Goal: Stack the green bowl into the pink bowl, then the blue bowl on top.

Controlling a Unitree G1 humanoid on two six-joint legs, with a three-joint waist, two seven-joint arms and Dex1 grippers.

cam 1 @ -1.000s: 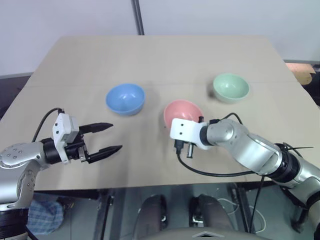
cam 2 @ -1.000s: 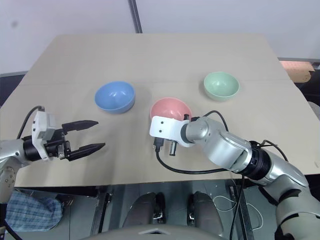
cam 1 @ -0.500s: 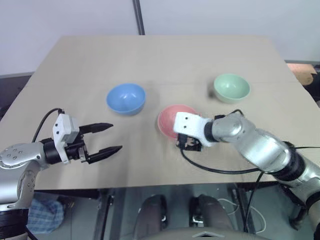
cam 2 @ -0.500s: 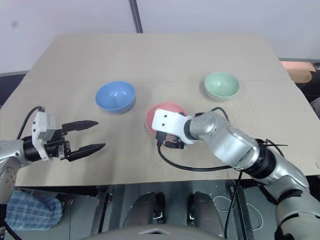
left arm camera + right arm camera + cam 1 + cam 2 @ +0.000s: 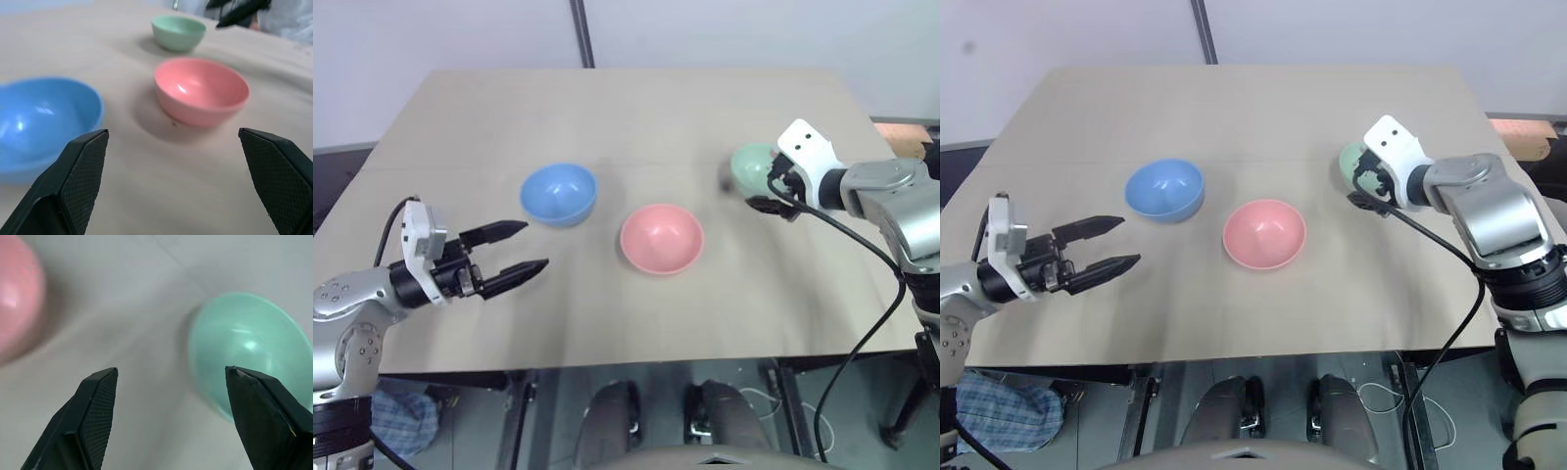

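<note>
My right gripper needs to next grab the green bowl by the near side of its rim [image 5: 744, 192] [image 5: 198, 384], the part toward the pink bowl.
Three bowls stand apart on the tan table [image 5: 607, 108]. The blue bowl [image 5: 558, 193] is at the left, the pink bowl [image 5: 662, 238] in the middle nearer the front, and the green bowl [image 5: 749, 166] at the right. My right gripper [image 5: 171, 371] hovers open at the green bowl's near right side, with nothing between its fingers, and partly hides the bowl in the head views. My left gripper [image 5: 534, 245] is open and level over the table's front left. It points toward the pink bowl [image 5: 200, 90], with the blue bowl [image 5: 44, 117] beside one finger.
A black cable [image 5: 862, 323] hangs from my right wrist past the table's front right edge. A metal pole [image 5: 581, 34] stands behind the far edge. Bare tabletop lies between the bowls and along the front.
My right gripper has opened, left the pink bowl and swung right and back to the green bowl. The pink bowl now stands free, shifted slightly. My left gripper has risen a little.
</note>
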